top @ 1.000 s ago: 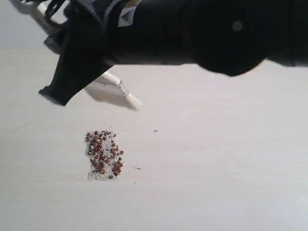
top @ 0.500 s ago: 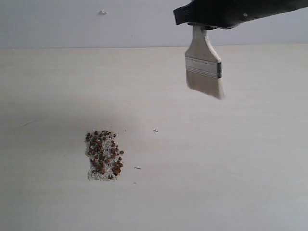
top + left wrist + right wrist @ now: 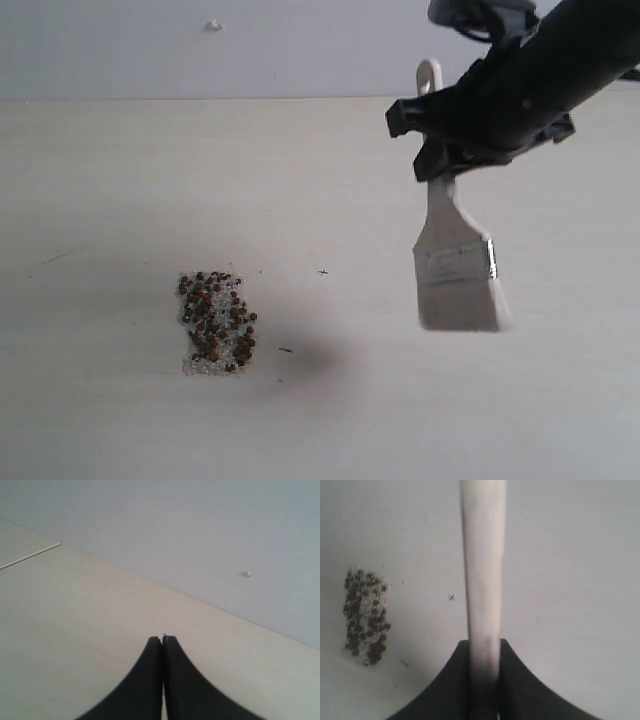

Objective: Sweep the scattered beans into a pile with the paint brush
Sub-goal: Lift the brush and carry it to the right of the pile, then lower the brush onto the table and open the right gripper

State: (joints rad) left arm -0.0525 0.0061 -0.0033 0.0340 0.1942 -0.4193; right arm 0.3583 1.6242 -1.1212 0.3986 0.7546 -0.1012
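The paint brush will go down from my right gripper onto the bare table (image 3: 370, 335) beside the small dark speck and thin fleck.
The reddish-brown beans lie in one compact pile (image 3: 215, 322) with white grains mixed in, left of the table's middle; the right wrist view shows the pile (image 3: 365, 616) too. My right gripper (image 3: 440, 160) is shut on the wooden handle of the paint brush (image 3: 457, 270). The brush hangs bristles down above the table, well to the right of the pile and apart from it. Seen edge-on in the right wrist view, the paint brush (image 3: 482, 570) runs out between the fingers of the right gripper (image 3: 483, 647). My left gripper (image 3: 162, 640) is shut and empty over bare table.
The pale table (image 3: 120, 180) meets a grey wall (image 3: 200, 50) at the back. A small dark speck (image 3: 323, 271) and a thin dark fleck (image 3: 286, 350) lie right of the pile. A small white knob (image 3: 213, 25) sits on the wall.
The right arm has swung from over the left of the table to the right side, and the brush has come down lower with its bristles pointing at the table. The pile has not changed.
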